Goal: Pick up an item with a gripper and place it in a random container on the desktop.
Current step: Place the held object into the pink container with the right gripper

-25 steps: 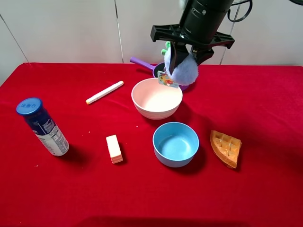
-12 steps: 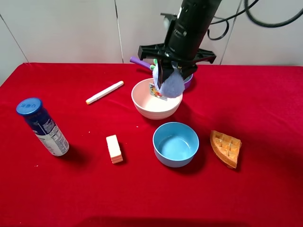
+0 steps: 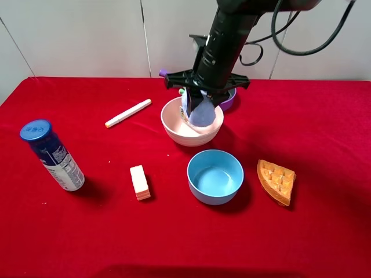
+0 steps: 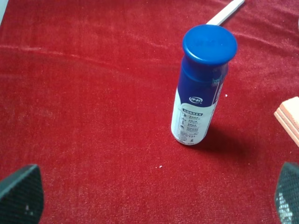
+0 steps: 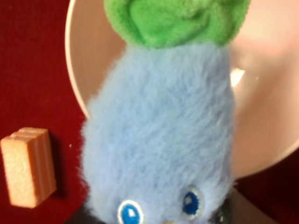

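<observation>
My right gripper will let go of the light-blue plush toy above the bottom of the pale pink ribbed bowl (image 3: 195,124) (image 5: 217,67), and the toy will drop in.
The light-blue plush toy (image 3: 202,113) with a green leafy top hangs in my right gripper (image 3: 203,99), which is shut on it. The toy is low over the pale pink ribbed bowl (image 3: 174,131), partly inside its rim. In the right wrist view the plush toy (image 5: 159,130) fills the middle with the bowl (image 5: 273,116) behind it. Its card tag is hidden. My left gripper (image 4: 154,193) is open and empty above the red cloth (image 3: 87,231), near the blue bottle (image 4: 201,93). It does not show in the exterior view.
A blue-capped bottle (image 3: 52,155) stands at the left. A white marker (image 3: 128,113), a beige block (image 3: 139,182), a blue bowl (image 3: 215,176) and an orange waffle wedge (image 3: 276,180) lie around the pink bowl. The purple-handled pan (image 3: 229,101) sits behind it, mostly hidden by the arm.
My right gripper has moved left and down with the plush toy, from above the pan to low over the pink bowl. Nothing else has moved.
</observation>
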